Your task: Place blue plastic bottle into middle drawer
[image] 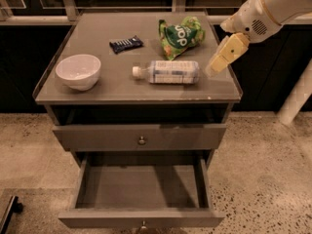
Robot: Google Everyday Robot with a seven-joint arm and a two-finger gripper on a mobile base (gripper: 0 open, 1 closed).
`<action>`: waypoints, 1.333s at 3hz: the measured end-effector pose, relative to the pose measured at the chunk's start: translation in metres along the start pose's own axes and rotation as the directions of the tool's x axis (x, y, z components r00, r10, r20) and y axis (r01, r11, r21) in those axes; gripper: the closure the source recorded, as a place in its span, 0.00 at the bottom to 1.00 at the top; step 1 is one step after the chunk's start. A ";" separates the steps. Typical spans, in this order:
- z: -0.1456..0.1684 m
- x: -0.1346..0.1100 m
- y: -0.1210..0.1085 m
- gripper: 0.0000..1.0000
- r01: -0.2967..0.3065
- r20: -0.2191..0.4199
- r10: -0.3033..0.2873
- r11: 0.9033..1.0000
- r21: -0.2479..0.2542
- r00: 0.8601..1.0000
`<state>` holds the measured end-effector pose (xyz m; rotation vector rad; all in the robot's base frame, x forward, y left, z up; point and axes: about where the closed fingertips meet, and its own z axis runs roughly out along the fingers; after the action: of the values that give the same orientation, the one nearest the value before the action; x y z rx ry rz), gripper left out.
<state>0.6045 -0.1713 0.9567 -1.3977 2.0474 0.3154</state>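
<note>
I will next grip the middle of the blue plastic bottle's body [175, 72], between its white cap and base.
The blue plastic bottle [168, 72] lies on its side on the grey cabinet top [112, 89], white cap pointing left. The middle drawer [141, 217] is pulled open below, and its inside holds nothing. The gripper [214, 68] hangs from the white arm at the upper right, just right of the bottle's base and a little above the top's right edge. It holds nothing.
A white bowl [78, 71] sits at the top's left. A green snack bag [181, 36] and a dark snack bar [126, 44] lie behind the bottle. A shut grey drawer front [141, 136] sits above the open one. A white post [298, 97] stands at the right.
</note>
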 end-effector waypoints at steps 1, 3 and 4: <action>0.031 -0.027 -0.005 0.00 0.016 0.031 -0.014 0.999 -0.044 0.999; 0.092 -0.063 -0.001 0.00 0.043 0.032 -0.039 0.990 -0.136 0.999; 0.116 -0.070 0.002 0.00 0.051 0.005 -0.051 0.985 -0.168 0.999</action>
<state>0.6617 -0.0578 0.9102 -1.5469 2.0199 0.4758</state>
